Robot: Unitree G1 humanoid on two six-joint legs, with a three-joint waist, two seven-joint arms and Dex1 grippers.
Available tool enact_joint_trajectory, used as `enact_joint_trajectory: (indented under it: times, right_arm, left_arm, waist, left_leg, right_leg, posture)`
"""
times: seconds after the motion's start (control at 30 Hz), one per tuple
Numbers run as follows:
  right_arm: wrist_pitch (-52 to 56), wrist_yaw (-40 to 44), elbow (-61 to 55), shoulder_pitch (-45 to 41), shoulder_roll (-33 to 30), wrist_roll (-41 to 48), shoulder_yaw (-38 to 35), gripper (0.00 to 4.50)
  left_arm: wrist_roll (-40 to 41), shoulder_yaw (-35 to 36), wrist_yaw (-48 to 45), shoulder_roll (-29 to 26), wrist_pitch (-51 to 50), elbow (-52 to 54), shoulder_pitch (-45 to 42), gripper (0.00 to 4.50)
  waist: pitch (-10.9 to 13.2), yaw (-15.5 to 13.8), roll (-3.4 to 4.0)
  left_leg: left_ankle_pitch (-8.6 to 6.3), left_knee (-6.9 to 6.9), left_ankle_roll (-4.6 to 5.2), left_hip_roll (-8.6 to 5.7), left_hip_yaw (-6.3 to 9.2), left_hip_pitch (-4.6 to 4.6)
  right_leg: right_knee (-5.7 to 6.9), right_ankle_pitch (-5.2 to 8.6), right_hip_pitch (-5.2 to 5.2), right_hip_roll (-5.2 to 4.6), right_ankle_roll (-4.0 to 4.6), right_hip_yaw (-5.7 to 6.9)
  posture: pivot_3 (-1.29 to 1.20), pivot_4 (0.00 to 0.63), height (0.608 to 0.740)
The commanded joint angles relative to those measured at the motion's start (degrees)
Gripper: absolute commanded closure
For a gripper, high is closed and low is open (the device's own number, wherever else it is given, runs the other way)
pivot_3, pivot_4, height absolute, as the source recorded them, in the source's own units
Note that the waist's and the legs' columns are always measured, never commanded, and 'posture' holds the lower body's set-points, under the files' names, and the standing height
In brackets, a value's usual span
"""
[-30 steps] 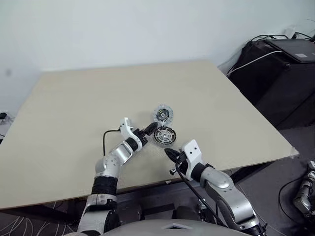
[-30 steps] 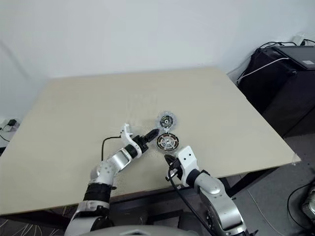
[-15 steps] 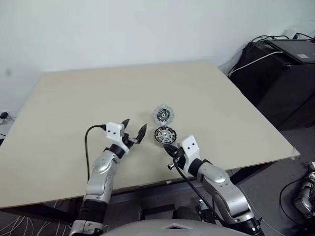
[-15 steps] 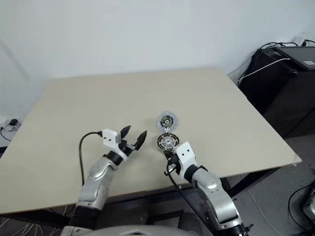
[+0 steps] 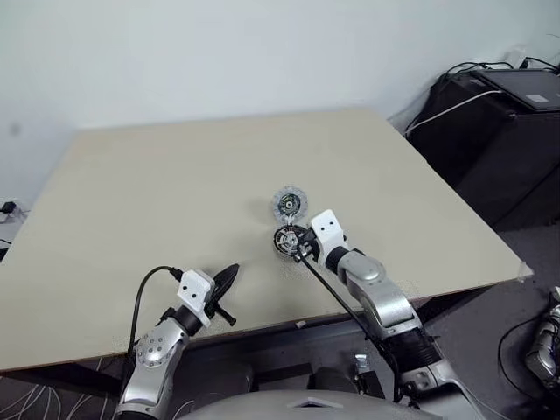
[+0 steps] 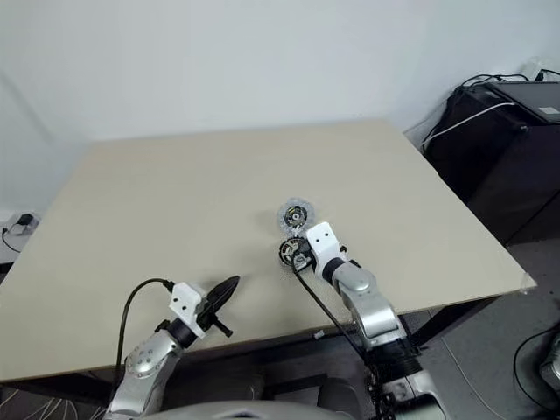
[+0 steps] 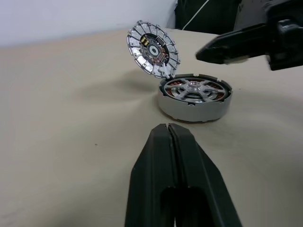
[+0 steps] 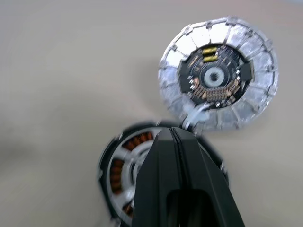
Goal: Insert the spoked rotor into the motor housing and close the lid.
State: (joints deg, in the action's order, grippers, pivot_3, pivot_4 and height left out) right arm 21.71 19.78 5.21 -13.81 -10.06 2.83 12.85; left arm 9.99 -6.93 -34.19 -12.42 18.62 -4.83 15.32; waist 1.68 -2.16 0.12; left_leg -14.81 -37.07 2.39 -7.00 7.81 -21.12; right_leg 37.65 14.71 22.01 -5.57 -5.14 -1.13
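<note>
The motor housing is away from my left gripper, so next my right gripper grabs the housing's near rim (image 5: 297, 258) and pulls it closer before closing the lid.
The motor housing (image 7: 193, 106) is a low round shell on the table, showing copper windings. The spoked rotor (image 7: 194, 88) sits inside it, with its silver hub and spokes over the copper. The lid (image 7: 152, 47), bumpy-rimmed with its dark centre facing out, stands tilted on edge against the housing's far rim. My right gripper (image 5: 299, 246) is shut and empty, its tip just above the housing (image 8: 118, 170) on the side near the lid (image 8: 218, 75). My left gripper (image 5: 229, 276) is shut on nothing, well back from the housing near the table's front edge.
The pale wooden table (image 5: 175, 175) spreads wide around the parts. Black equipment with cables (image 5: 503, 122) stands beyond the table's right edge. A black cable (image 5: 144, 289) loops from my left wrist.
My left gripper pulled away from the housing toward the front left edge and went from open to shut. My right gripper moved forward to the housing. The rotor rests in the housing.
</note>
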Motion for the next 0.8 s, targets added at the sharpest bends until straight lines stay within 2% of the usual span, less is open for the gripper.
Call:
enact_joint_trajectory:
  times: [0.03,0.23,0.47,0.67,0.8]
  right_arm:
    - [-1.46,-0.37,3.61,-4.75,1.33,-0.32,-1.16,4.5]
    - [-2.11,0.8,10.78,-7.8,2.39,-1.02,-0.48,4.5]
    - [-1.24,2.55,14.8,-6.41,1.51,-2.9,1.01,4.5]
    - [-0.74,6.56,8.04,-5.69,-0.04,-2.35,1.62,4.5]
    - [-0.44,15.9,0.52,-7.84,-7.52,-5.74,7.75,4.5]
  left_arm:
    - [2.39,-1.93,-2.36,-0.32,-2.58,4.96,0.51,4.45]
    - [3.1,-2.84,-2.77,-0.4,-5.23,7.24,0.9,4.45]
    - [3.02,-3.06,-2.83,-0.64,-7.1,8.52,1.17,4.45]
    - [3.11,-2.87,-2.87,-0.75,-7.38,8.52,0.64,4.45]
    - [3.04,-3.1,-3.31,-0.68,-7.3,8.11,-0.34,4.45]
  waist:
    - [-0.01,0.09,0.03]
    - [-0.05,0.3,0.12]
    - [-0.1,0.68,0.31]
    - [-0.18,0.68,0.46]
    - [-0.09,0.6,0.58]
  left_leg:
    - [0.0,0.0,0.0,0.0,-0.01,0.0]
    - [0.0,0.01,0.0,0.0,-0.01,0.03]
    - [0.0,0.02,-0.01,0.01,-0.03,0.09]
    - [-0.01,0.01,-0.01,0.02,-0.02,0.18]
    - [-0.01,-0.01,-0.01,0.03,-0.06,0.15]
  right_leg:
    - [0.0,0.0,0.0,0.0,0.0,-0.01]
    - [0.02,-0.01,-0.01,0.04,0.03,-0.01]
    - [0.04,-0.02,-0.02,0.05,0.08,-0.07]
    - [0.05,0.0,-0.11,0.05,0.08,-0.07]
    - [0.04,0.01,-0.09,0.03,0.04,-0.07]
  posture:
    - [0.0,0.0,0.74]
    - [0.0,0.0,0.74]
    - [0.0,0.0,0.74]
    - [0.0,0.0,0.74]
    - [0.0,0.0,0.74]
